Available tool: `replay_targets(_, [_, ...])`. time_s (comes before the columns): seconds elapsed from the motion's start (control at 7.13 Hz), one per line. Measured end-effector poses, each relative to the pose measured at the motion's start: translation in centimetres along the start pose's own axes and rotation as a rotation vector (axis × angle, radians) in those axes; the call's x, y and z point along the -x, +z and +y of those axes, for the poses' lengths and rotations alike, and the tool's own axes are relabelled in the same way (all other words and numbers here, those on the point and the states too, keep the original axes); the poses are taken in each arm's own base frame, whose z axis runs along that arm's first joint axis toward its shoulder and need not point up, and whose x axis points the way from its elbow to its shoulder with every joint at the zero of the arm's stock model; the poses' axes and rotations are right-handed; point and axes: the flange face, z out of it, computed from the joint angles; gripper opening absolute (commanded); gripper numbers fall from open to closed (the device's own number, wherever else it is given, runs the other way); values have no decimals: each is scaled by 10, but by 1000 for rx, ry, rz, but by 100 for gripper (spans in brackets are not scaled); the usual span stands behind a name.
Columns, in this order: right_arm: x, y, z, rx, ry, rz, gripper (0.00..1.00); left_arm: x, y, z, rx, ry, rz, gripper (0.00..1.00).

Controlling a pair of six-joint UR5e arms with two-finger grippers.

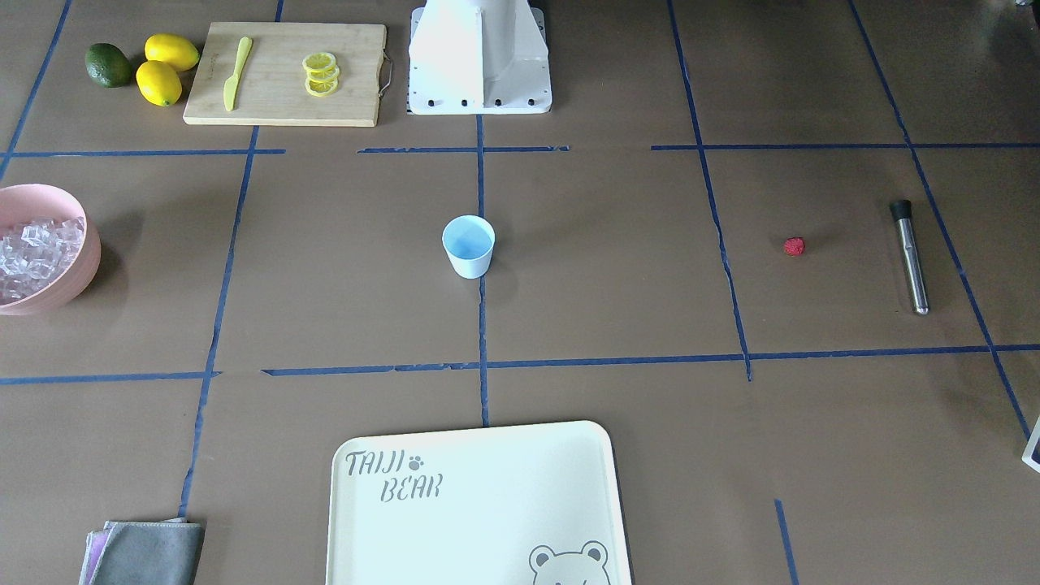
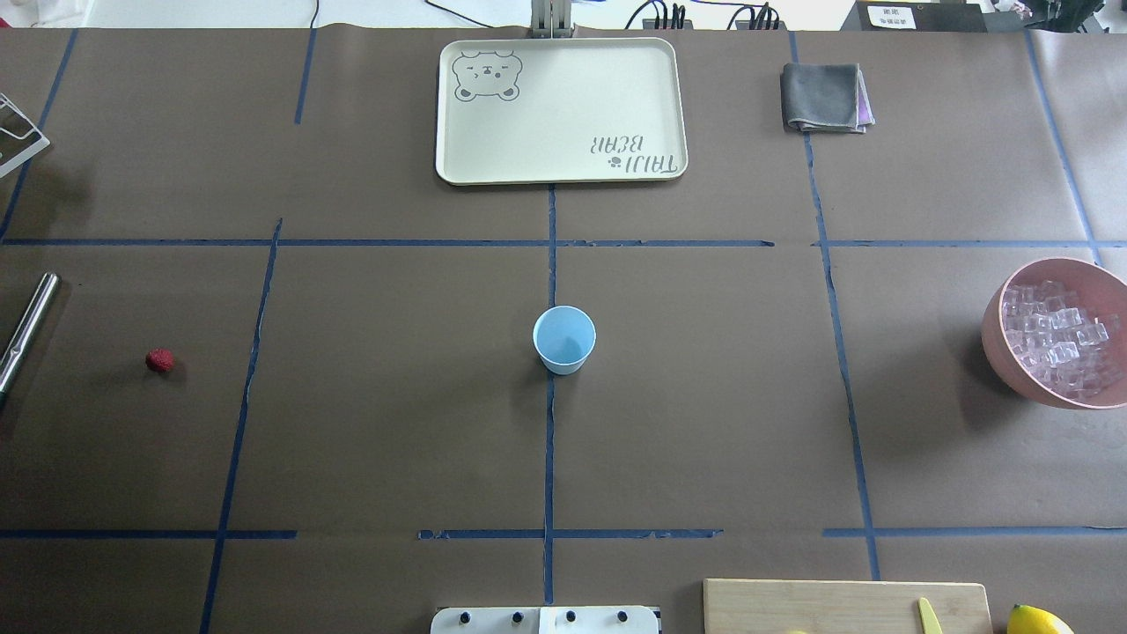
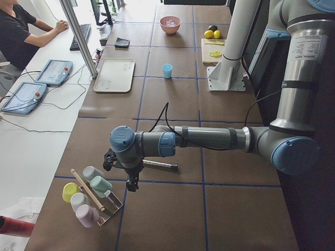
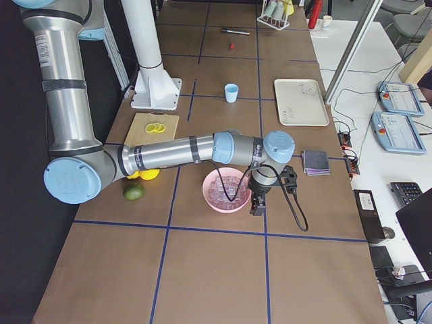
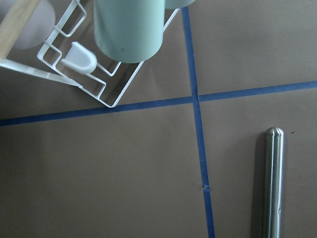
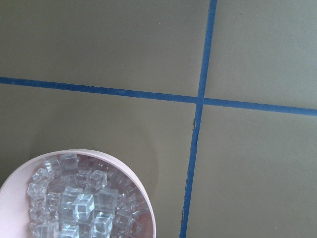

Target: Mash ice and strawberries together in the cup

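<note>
My right gripper needs to next reach down into the pink bowl and close on an ice cube (image 1: 37, 244) (image 6: 74, 225) near the middle of the pile.
The pale-blue cup (image 1: 468, 246) (image 2: 563, 339) stands upright and empty at the table's middle. The red raspberry (image 1: 794, 246) (image 2: 159, 359) lies alone on the table towards my left. The ice (image 1: 36, 256) (image 6: 79, 203) fills a pink bowl (image 2: 995, 343) at my far right. My left gripper (image 3: 132, 183) hangs over the table's left part, by a steel muddler (image 5: 270, 183) (image 1: 910, 256). My right gripper (image 4: 256, 206) hangs just beside the pink bowl (image 4: 226, 206). Both show only in the side views, and both are open.
A cream tray (image 2: 563, 110) lies at the far middle edge, with a grey cloth (image 2: 823, 97) beside it. A cutting board (image 1: 284, 73) with lemon slices and a yellow knife, lemons and an avocado sit by the base. A white cup rack (image 5: 99, 74) stands near my left gripper.
</note>
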Motion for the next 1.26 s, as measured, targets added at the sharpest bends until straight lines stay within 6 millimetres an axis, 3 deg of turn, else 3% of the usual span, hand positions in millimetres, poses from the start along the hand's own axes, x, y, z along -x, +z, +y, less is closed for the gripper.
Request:
replay_targets(0.84, [14,-7,0,-47,-49,2,100,-7,-4,3,-20,8,-8,100])
replay_targets(1.26, [53,17,38,-68,97,-2,97,-7,-4,4,-21,8,-4,100])
